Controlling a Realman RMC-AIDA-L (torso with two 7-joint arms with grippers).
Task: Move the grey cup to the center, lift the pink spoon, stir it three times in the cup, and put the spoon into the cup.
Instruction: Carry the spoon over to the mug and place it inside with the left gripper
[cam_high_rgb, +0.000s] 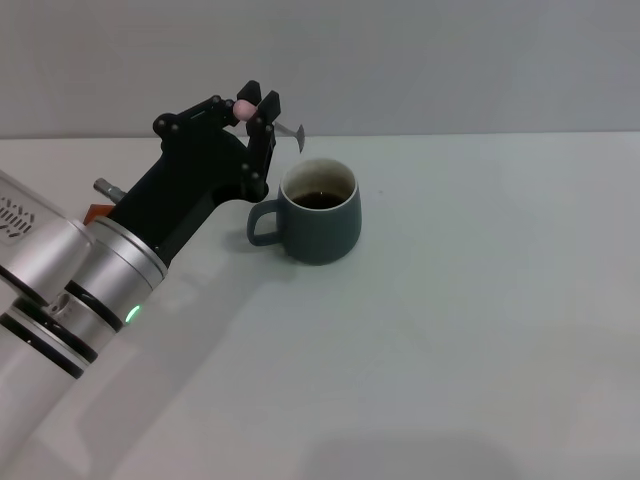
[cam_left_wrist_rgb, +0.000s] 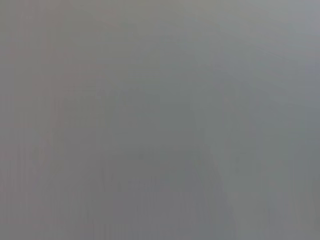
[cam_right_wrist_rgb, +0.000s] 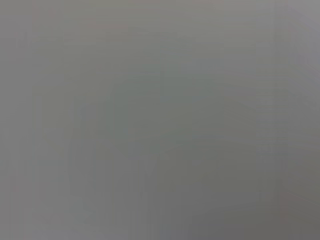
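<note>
Next, my left gripper releases the pink spoon, now held above the cup's rim height, in the grey cup's dark liquid (cam_high_rgb: 310, 190), tilted toward the cup's handle side.
The grey cup (cam_high_rgb: 322, 212) stands upright near the middle of the white table, handle toward my left arm, dark liquid inside. My left gripper (cam_high_rgb: 253, 108) hovers just behind and left of the cup, above rim height, shut on the pink spoon (cam_high_rgb: 243, 106). The spoon's pink handle end shows between the black fingers, and its grey metal neck and bowl (cam_high_rgb: 294, 131) stick out toward the cup's rim without touching it. Both wrist views are a flat grey with nothing to make out. My right gripper is out of view.
A reddish-brown block (cam_high_rgb: 96, 211) and a small grey part peek out behind my left forearm at the left. The white table (cam_high_rgb: 480, 330) stretches right of and in front of the cup; a plain wall rises behind it.
</note>
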